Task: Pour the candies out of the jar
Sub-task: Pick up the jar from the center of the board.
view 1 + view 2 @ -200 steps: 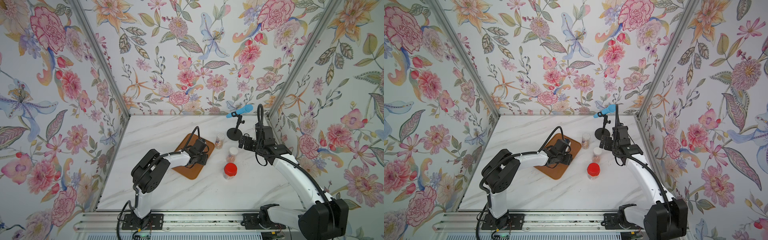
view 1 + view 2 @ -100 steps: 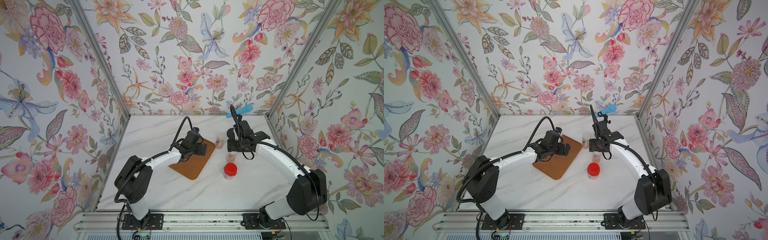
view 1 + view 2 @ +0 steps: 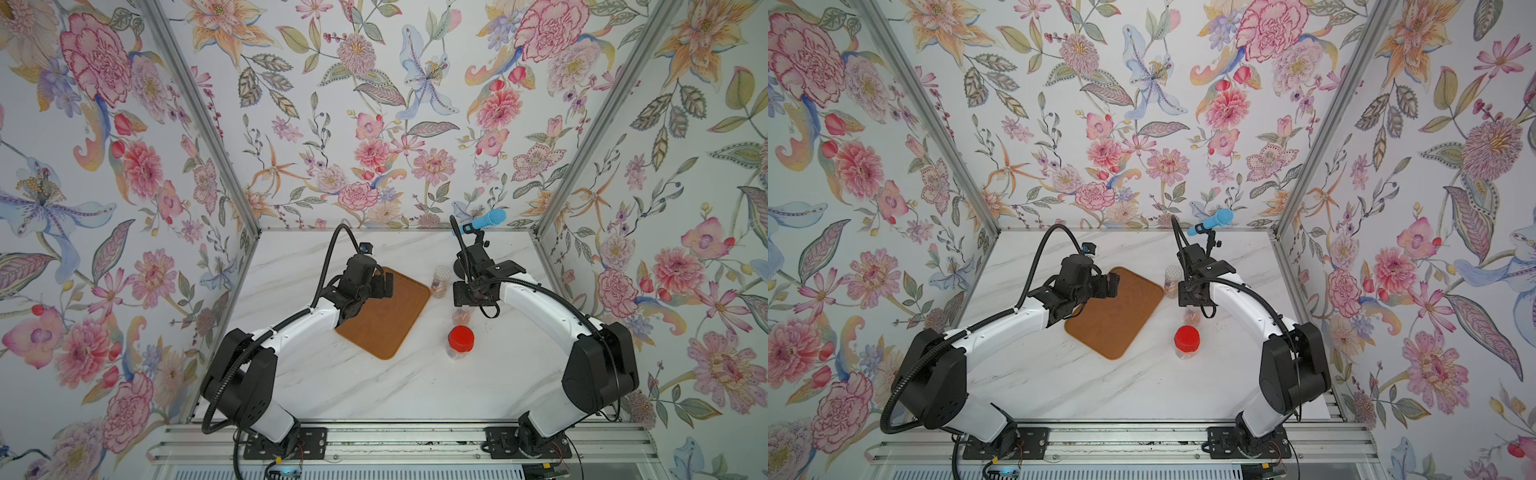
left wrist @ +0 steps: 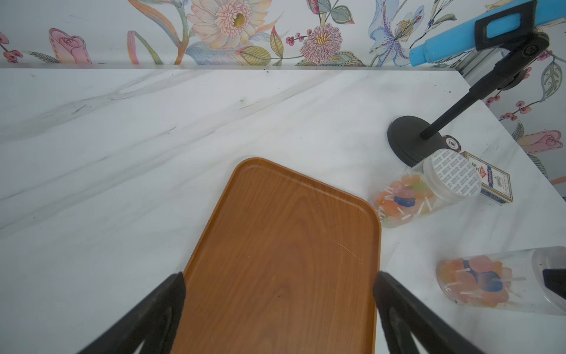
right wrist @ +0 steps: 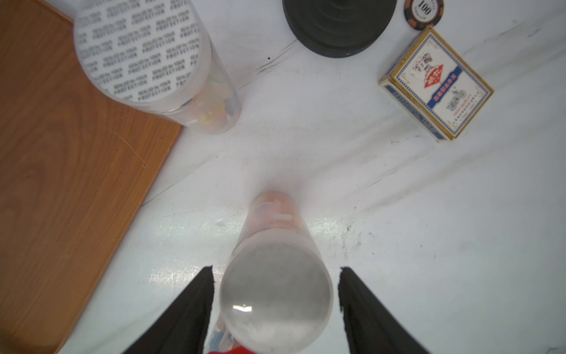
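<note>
I need to close my left gripper on the lower part of the middle jar (image 4: pixel 476 282), around the candies, because my right gripper is at the top of the middle jar.
Three clear jars stand to the right of the brown tray (image 3: pixel 386 316). The middle jar (image 3: pixel 461 316) holds candies (image 4: pixel 477 285) in orange, pink and blue on white sticks. My right gripper (image 5: pixel 276 269) hangs straight over it. Its jaws straddle the jar's top (image 5: pixel 275 294) with a narrow gap on each side, so it is open. The jar stands upright on the table. My left gripper (image 4: pixel 278 294) is open wide above the tray's left end, with nothing between its fingers (image 4: pixel 165 306).
A foil-sealed jar (image 5: pixel 141 49) of candies stands behind the middle one and a red-lidded jar (image 3: pixel 460 338) in front. At the back right are a blue microphone (image 3: pixel 484 219) on a black stand (image 4: pixel 413 141), a card box (image 5: pixel 436 82) and a poker chip (image 5: pixel 424 10).
My right arm has swung left over the middle jar and its jaws have narrowed around it. My left gripper has opened, risen from the tray and shifted towards the back.
</note>
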Motion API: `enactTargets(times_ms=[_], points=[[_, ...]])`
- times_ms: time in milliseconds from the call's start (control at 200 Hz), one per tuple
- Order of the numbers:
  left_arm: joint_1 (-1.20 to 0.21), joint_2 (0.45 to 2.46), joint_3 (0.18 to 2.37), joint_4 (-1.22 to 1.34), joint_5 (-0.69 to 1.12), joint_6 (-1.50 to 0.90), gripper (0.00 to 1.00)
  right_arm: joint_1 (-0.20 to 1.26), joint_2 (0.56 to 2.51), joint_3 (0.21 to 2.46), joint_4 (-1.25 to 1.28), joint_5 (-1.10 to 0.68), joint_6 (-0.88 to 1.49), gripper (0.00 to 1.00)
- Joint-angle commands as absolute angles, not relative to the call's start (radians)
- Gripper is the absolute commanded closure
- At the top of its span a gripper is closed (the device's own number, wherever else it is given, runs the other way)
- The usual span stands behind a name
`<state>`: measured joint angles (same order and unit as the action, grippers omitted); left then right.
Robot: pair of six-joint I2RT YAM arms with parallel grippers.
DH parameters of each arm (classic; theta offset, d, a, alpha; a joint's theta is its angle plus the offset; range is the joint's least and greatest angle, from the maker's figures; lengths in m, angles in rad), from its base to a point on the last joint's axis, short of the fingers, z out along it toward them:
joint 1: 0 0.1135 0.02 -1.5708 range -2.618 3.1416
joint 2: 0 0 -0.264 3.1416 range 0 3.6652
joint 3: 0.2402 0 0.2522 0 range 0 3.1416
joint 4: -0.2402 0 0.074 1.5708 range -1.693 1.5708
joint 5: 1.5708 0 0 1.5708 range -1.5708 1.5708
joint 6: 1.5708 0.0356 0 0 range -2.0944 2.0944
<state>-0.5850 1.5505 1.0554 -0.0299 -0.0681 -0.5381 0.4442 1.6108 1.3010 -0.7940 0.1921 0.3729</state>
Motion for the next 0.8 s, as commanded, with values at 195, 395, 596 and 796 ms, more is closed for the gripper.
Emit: enactTargets(times_ms=[195,395,596,796], points=[[-0.574,1.482,1.031,0.028,-0.093,-0.495,0.01,0.449,1.643,1.283,-0.802,0.196,0.400,0.39],[-0.561,1.436,0.992,0.047,-0.157,-0.521,0.01,0.448,1.645,1.277,-0.798,0.180,0.403,0.42],[-0.558,1.414,0.980,0.082,-0.167,-0.475,0.01,0.448,1.636,1.273,-0.797,0.187,0.404,0.51],[-0.551,1.365,0.935,0.213,0.036,-0.379,0.01,0.435,1.577,1.363,-0.831,0.071,0.337,0.54]])
